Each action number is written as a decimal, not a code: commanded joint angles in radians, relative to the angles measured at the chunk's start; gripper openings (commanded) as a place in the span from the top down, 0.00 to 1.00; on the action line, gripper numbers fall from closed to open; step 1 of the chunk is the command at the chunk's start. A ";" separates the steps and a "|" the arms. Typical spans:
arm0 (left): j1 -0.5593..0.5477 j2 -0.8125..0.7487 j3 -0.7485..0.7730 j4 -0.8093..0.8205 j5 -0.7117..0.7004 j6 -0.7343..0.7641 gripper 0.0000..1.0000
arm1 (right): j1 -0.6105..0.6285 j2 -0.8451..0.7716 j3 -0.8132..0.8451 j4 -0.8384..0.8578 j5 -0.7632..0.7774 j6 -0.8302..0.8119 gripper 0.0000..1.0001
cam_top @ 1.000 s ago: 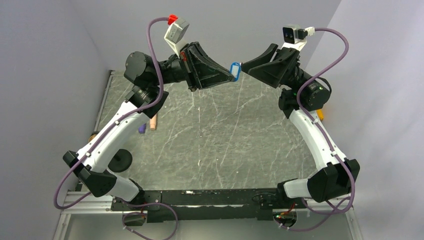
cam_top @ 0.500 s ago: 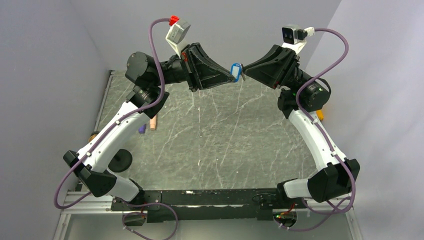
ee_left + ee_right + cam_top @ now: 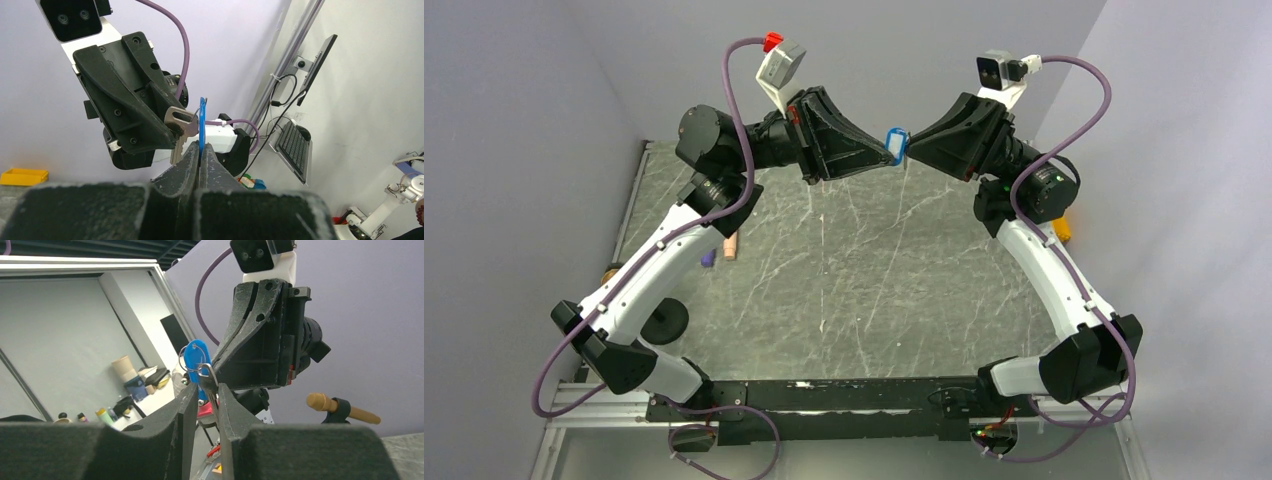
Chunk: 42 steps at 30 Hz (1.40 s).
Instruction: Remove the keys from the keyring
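I hold the blue tag beyond the keyring in my left gripper, so I should open it, turn it and take the keyring (image 3: 192, 370) beside the silver key.
High above the table, a blue tag (image 3: 895, 144) hangs between both grippers. My left gripper (image 3: 885, 150) is shut on the tag's lower edge (image 3: 202, 120), and its fingers (image 3: 189, 160) are pressed together. A thin wire keyring (image 3: 186, 362) joins the tag (image 3: 194, 357) to a silver key (image 3: 180, 124). My right gripper (image 3: 206, 387) has narrowed on that key. The blade (image 3: 212, 390) runs down between its fingers, against the right-hand one. In the top view the right gripper (image 3: 908, 148) meets the tag from the right.
On the marble table (image 3: 864, 280), a peach cylinder (image 3: 731, 243) and a purple one (image 3: 708, 257) lie at the left edge. A black round foot (image 3: 664, 320) sits by the left arm. An orange piece (image 3: 1064, 228) shows behind the right arm.
The right gripper has moved left up to the tag, and its jaws have narrowed round the key. The left gripper has held the tag still.
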 commanded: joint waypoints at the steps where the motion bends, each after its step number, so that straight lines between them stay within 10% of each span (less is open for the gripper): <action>1: 0.003 -0.009 -0.004 0.034 -0.016 0.005 1.00 | 0.013 -0.016 0.029 0.053 -0.006 -0.013 0.74; 18: 0.003 -0.047 -0.025 -0.103 -0.031 0.102 0.99 | 0.015 -0.061 -0.006 -0.054 -0.031 -0.080 1.00; 23: 0.003 -0.073 -0.016 -0.232 -0.039 0.196 0.75 | 0.015 -0.093 -0.020 -0.152 -0.053 -0.146 1.00; 31: 0.018 -0.141 0.009 -0.521 -0.092 0.398 0.05 | 0.015 -0.164 -0.023 -0.469 -0.120 -0.386 1.00; 42: 0.044 -0.311 -0.129 -0.620 -0.337 0.659 0.01 | 0.016 -0.262 0.033 -1.167 -0.104 -0.863 1.00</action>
